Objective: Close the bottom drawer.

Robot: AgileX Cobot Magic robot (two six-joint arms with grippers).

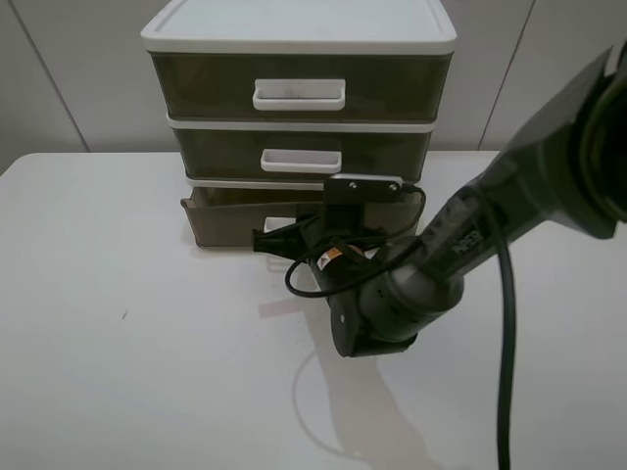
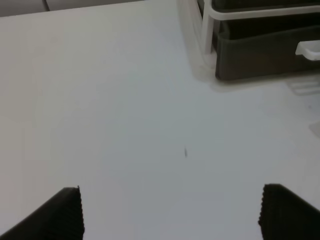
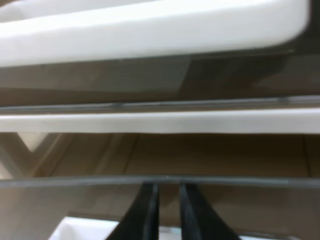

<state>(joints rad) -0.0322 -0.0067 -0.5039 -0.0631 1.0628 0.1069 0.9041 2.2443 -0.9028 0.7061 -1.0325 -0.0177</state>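
I need to push the bottom drawer in with my right gripper, and it will then rest flush (image 1: 302, 211) just beneath the middle drawer. The bottom drawer is still pulled out a little.
The bottom drawer (image 1: 223, 217) is smoky brown and stands pulled out a little from the white-framed unit (image 1: 294, 39). My right gripper (image 1: 271, 241) is at the drawer's front, by its small white handle (image 1: 278, 226). In the right wrist view its fingers (image 3: 150, 212) are almost together, their tips (image 3: 168, 210) against the drawer's front wall (image 3: 240, 210) just under the rim, with the handle (image 3: 80, 230) beside them. My left gripper (image 2: 170, 215) is open and empty over the bare table, well away from the drawer (image 2: 260, 55). It is out of the high view.
The middle drawer (image 1: 216, 152) and top drawer (image 1: 196, 88) above are pushed in. The right arm (image 1: 470, 235) and its black cable (image 1: 505, 343) cross the white table (image 1: 127, 323) on the right. A small dark speck (image 2: 185, 152) lies on the table.
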